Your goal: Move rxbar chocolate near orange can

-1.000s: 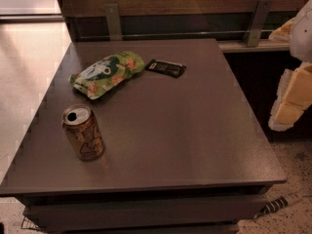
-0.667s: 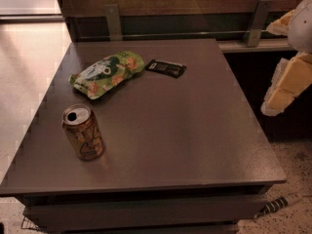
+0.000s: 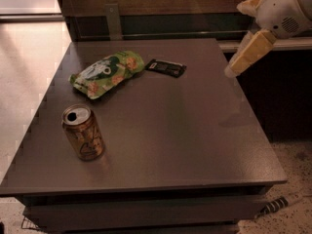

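Note:
The rxbar chocolate is next for my gripper, which should go to it and close on its end (image 3: 174,70) away from the green snack bag.
The rxbar chocolate (image 3: 166,68), a small flat black wrapper, lies on the far middle of the dark table (image 3: 195,130), just right of a green snack bag. The orange can (image 3: 83,132) stands upright near the front left, its silver top and drinking hole showing. My gripper (image 3: 234,39) hangs in the air at the upper right, over the table's far right edge. Its two cream fingers (image 3: 248,52) are spread apart and hold nothing. It is well to the right of the bar and far from the can.
A green snack bag (image 3: 107,73) lies at the far left, next to the bar. A wooden wall with a metal bracket (image 3: 113,21) runs behind the table. A low ledge (image 3: 273,45) is on the right, and speckled floor (image 3: 292,179) lies beyond the right edge.
My gripper has moved left and toward the back, from beside the table's right side to over its far right edge. The bar, bag and can have not moved.

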